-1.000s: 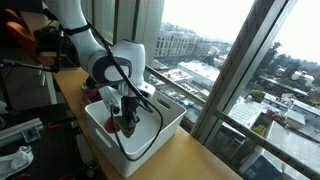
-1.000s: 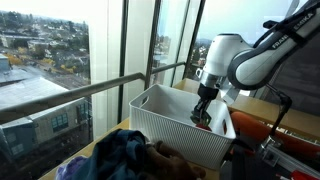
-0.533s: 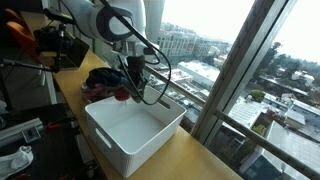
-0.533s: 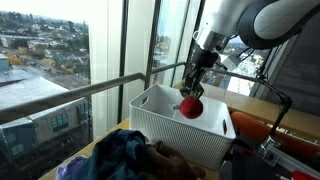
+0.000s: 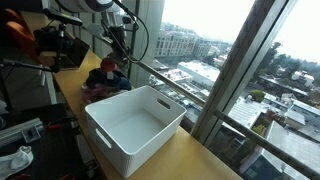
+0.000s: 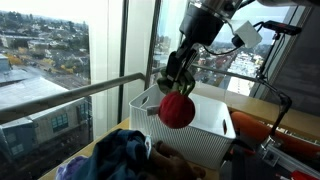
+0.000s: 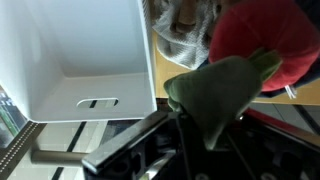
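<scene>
I will let go of the red soft toy with the green top with my gripper on the window-side edge of the clothes heap (image 5: 118, 85) (image 7: 208, 80), next to the grey cloth.
My gripper (image 6: 176, 88) is shut on a red soft toy (image 6: 178, 111) by its green leafy top (image 7: 220, 90). The toy hangs in the air past the edge of a white plastic basket (image 6: 185, 142). In an exterior view the gripper (image 5: 112, 57) and red toy (image 5: 108, 66) are over a pile of clothes (image 5: 98, 86) behind the basket (image 5: 112, 142). The wrist view shows the red body (image 7: 262, 42) beyond the green part, with the basket (image 7: 95, 45) off to the left and nothing inside it.
Coloured clothes (image 6: 122, 156) lie heaped on the wooden table (image 5: 195, 162) next to the basket. Tall window panes and a railing (image 6: 90, 88) run along the table's far side. A dark case with an orange edge (image 6: 272, 128) and other gear (image 5: 20, 130) stand nearby.
The gripper rose out of the basket with the red toy and carried it up and across, past the basket's edge toward the clothes pile. The basket now holds nothing.
</scene>
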{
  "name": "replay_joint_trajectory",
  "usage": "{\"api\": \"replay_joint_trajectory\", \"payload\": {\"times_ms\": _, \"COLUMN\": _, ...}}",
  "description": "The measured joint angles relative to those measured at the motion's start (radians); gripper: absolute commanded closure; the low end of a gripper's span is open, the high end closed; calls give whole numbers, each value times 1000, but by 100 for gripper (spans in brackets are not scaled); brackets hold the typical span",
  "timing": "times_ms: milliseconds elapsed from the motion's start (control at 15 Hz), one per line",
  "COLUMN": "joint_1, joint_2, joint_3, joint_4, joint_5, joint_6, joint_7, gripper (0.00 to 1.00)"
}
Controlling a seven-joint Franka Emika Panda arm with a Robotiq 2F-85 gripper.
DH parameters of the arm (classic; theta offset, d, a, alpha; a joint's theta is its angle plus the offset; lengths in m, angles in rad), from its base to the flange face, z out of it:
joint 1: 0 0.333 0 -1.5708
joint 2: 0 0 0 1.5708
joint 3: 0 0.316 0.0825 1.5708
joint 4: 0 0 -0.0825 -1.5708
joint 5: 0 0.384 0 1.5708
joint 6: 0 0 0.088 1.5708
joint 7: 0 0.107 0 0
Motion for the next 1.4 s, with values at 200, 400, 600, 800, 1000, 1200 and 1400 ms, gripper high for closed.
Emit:
{"api": "replay_joint_trajectory", "payload": {"times_ms": 200, "joint_1": 25, "joint_2": 26, "joint_3": 38, "joint_4": 4, "joint_5": 0, "joint_6": 0, "joint_7": 20, "gripper": 97}}
{"api": "replay_joint_trajectory", "payload": {"times_ms": 400, "joint_1": 37, "joint_2": 76, "joint_3": 50, "joint_4": 10, "joint_5": 0, "joint_6": 3, "joint_7": 24, "gripper": 97}}
{"api": "replay_joint_trajectory", "payload": {"times_ms": 600, "joint_1": 43, "joint_2": 149, "joint_3": 50, "joint_4": 36, "joint_5": 2, "joint_6": 4, "joint_7": 24, "gripper": 97}}
{"api": "replay_joint_trajectory", "payload": {"times_ms": 800, "joint_1": 47, "joint_2": 250, "joint_3": 50, "joint_4": 100, "joint_5": 12, "joint_6": 4, "joint_7": 22, "gripper": 97}}
{"api": "replay_joint_trajectory", "payload": {"times_ms": 1000, "joint_1": 52, "joint_2": 360, "joint_3": 49, "joint_4": 196, "joint_5": 39, "joint_6": 2, "joint_7": 5, "gripper": 97}}
{"api": "replay_joint_trajectory", "payload": {"times_ms": 1200, "joint_1": 52, "joint_2": 466, "joint_3": 43, "joint_4": 302, "joint_5": 76, "joint_6": -4, "joint_7": -31, "gripper": 97}}
{"api": "replay_joint_trajectory", "payload": {"times_ms": 1400, "joint_1": 49, "joint_2": 554, "joint_3": 32, "joint_4": 393, "joint_5": 111, "joint_6": -17, "joint_7": -73, "gripper": 97}}
